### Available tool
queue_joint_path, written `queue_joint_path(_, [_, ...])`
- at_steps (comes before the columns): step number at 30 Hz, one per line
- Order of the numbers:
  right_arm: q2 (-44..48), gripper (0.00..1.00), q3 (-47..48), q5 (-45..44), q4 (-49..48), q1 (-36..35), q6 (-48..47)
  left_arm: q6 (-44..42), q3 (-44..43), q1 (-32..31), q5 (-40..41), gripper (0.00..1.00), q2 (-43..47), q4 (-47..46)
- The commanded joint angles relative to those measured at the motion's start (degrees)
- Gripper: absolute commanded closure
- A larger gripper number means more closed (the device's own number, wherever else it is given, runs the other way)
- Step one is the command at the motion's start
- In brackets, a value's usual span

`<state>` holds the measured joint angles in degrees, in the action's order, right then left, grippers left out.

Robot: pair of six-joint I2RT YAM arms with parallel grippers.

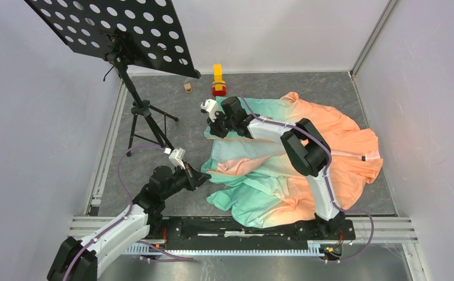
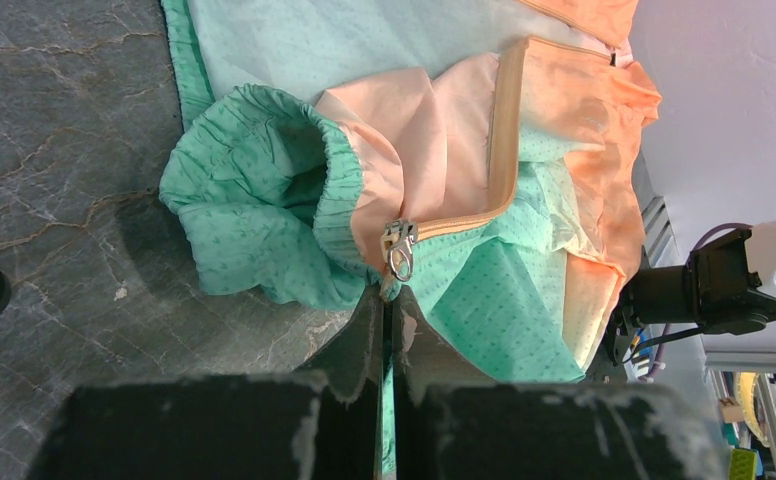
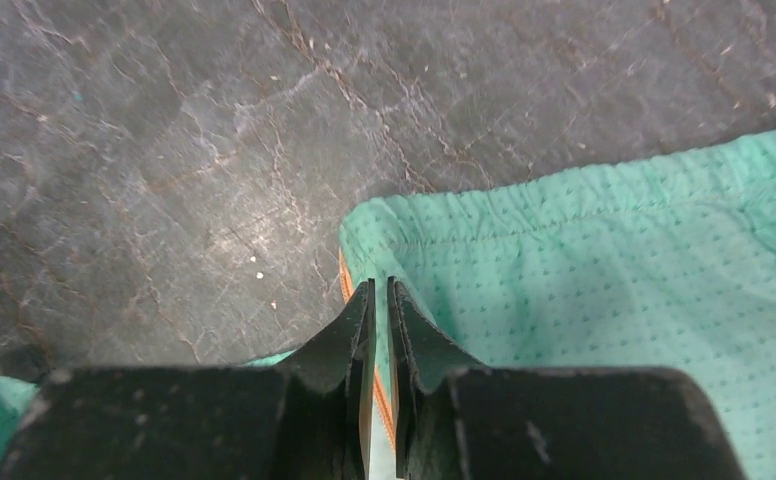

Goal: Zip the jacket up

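Observation:
My right gripper has the hem corner sticking out past its fingers, so it should take the zipper edge nearer its end (image 3: 357, 250) before it brings that edge to the slider.
The jacket (image 1: 353, 140) lies crumpled on the grey table, mint green at the left and peach-orange at the right. My left gripper (image 1: 204, 175) is shut on the mint edge of the jacket (image 2: 264, 190) just below the silver zipper slider (image 2: 400, 250), at the end of the orange zipper tape (image 2: 509, 130). Green cloth shows between its jaws, near the gripper tip (image 2: 389, 295). My right gripper (image 1: 216, 130) is at the jacket's far left corner. In the right wrist view the gripper (image 3: 379, 285) is shut on the jacket's hem corner (image 3: 614, 270), with the orange zipper strip (image 3: 345, 285) running between the jaws.
A black perforated music stand (image 1: 119, 29) on a tripod (image 1: 145, 120) stands at the far left. A yellow and red object (image 1: 218, 79) and a small wooden block (image 1: 187, 87) sit at the back of the table. White walls close in on both sides.

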<state>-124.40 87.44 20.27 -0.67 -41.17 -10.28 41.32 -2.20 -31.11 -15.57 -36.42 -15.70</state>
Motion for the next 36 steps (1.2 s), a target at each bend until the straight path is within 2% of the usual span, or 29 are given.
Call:
queue_joint_path(1, [-1.2,0.87,0.0,-1.6,-1.6,-0.9,0.6,-0.7,-2.0,0.0,-0.6,0.98,0.2,-0.4])
queue_joint_path(8, [-2.6,0.89,-0.9,-4.2,-0.4,-2.0,3.6,-0.7,-2.2,0.0,-0.9,0.98,-0.4,-0.4])
queue_joint_path(13, [2.3,0.88,-6.5,2.9,-2.6,-2.1,10.9,-0.5,-1.8,0.0,-0.7,0.98,-0.1,-0.2])
queue_joint_path(15, [4.7,0.86,-8.8,4.3,-4.5,-2.0,13.5,-0.5,-1.5,0.0,-0.7,0.98,-0.1,-0.2])
queue_joint_path(17, [6.8,0.8,-10.0,4.8,-6.3,-1.9,13.4,-0.4,-1.5,0.0,-0.7,0.98,-0.3,-0.1])
queue_joint_path(28, [5.1,0.61,-4.5,2.7,-1.5,-2.1,-3.5,1.0,-1.5,0.0,-0.8,0.98,-1.0,1.2])
queue_joint_path(36, [0.7,0.55,0.9,2.4,2.6,-2.6,-10.2,0.9,-1.2,0.0,-0.8,0.98,-0.4,1.8])
